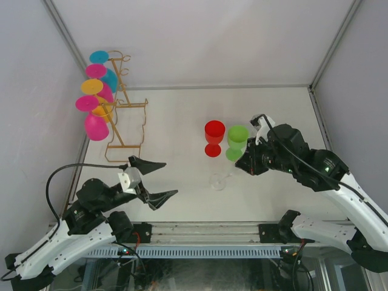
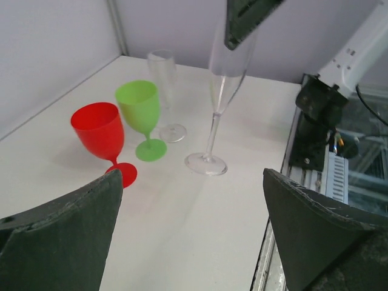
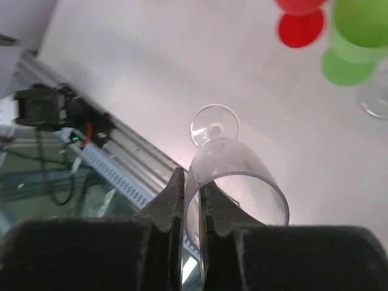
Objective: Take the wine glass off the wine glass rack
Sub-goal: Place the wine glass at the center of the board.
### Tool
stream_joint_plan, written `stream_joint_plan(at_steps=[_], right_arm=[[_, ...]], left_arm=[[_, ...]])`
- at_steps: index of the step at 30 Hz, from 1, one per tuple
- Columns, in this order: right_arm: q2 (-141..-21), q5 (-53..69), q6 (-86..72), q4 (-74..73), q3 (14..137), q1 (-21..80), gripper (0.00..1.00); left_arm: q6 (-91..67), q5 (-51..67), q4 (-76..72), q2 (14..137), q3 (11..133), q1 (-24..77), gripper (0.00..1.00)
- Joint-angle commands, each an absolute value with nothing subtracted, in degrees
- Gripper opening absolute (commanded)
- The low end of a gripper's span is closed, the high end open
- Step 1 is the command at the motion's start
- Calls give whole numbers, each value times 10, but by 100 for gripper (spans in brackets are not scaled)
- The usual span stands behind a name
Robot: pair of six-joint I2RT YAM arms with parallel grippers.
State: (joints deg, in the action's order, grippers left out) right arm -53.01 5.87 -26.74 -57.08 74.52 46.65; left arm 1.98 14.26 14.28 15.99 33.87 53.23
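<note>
The clear flute, now held above the table, will be let go by my right gripper on the table [image 1: 258, 173] [image 3: 363, 150], just in front of the other clear glass.
The gold wire rack [image 1: 128, 104] stands at the back left with several coloured glasses [image 1: 96, 126] hanging on it. My right gripper [image 1: 247, 163] is shut on the rim of a clear flute wine glass [image 1: 217, 181], one finger inside the bowl and one outside [image 3: 191, 182]. The flute [image 2: 215, 115] is held upright above the middle of the table, its foot [image 3: 214, 124] clear of the surface. My left gripper [image 1: 159, 179] is open and empty at the front left, well apart from the rack and the flute; its fingers [image 2: 60, 242] frame bare table.
A red glass [image 1: 214, 137] and a green glass [image 1: 237, 141] stand upright just behind the flute. Another clear glass [image 2: 165, 85] stands to the right of the green one. Grey walls close the left, back and right. The metal rail [image 1: 206, 230] runs along the near edge.
</note>
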Motion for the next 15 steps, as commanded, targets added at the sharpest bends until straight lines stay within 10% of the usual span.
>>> stream_joint_plan(at_steps=[1, 15], right_arm=[[-545, -114, -268, -663, 779, 473, 0], [-537, -135, -268, -665, 672, 312, 0]], left_arm=[[-53, 65, 92, 165, 348, 530, 100], [-180, -82, 208, 221, 453, 530, 100]])
